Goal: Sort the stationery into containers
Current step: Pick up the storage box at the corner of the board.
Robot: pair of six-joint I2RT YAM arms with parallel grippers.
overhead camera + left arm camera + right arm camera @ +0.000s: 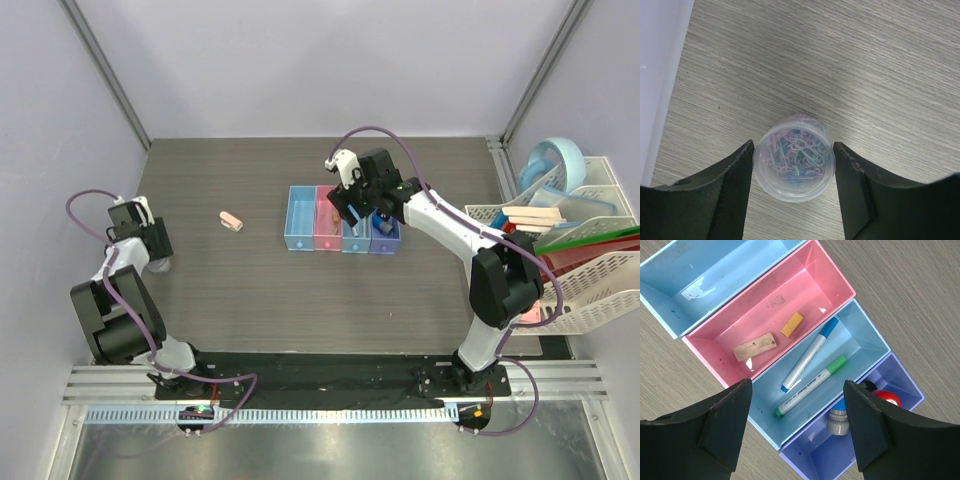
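Observation:
I will let go of the clear tub of paper clips, which stands on the table now, with my left gripper in the empty light blue bin (301,208) next to the pink bin.
A clear round tub of coloured paper clips (794,162) stands on the table at the far left. My left gripper (794,150) has a finger against each side of it; seen from above, that gripper (152,245) is near the left wall. A pink eraser (231,221) lies on the table left of the containers (299,240). My right gripper (797,385) hovers open over them. The pink bin (805,290) holds a tan block (754,346) and a small yellow piece (792,324). Two white pens (807,357) lie in the light blue bin (860,335). A red-capped bottle (886,397) sits in the darker blue bin (840,460).
A white rack basket (590,290) with books and folders stands at the right edge, with a light blue round object (555,165) behind it. The outer light blue bin (715,280) holds nothing. A wall (660,75) runs close to the left of the tub.

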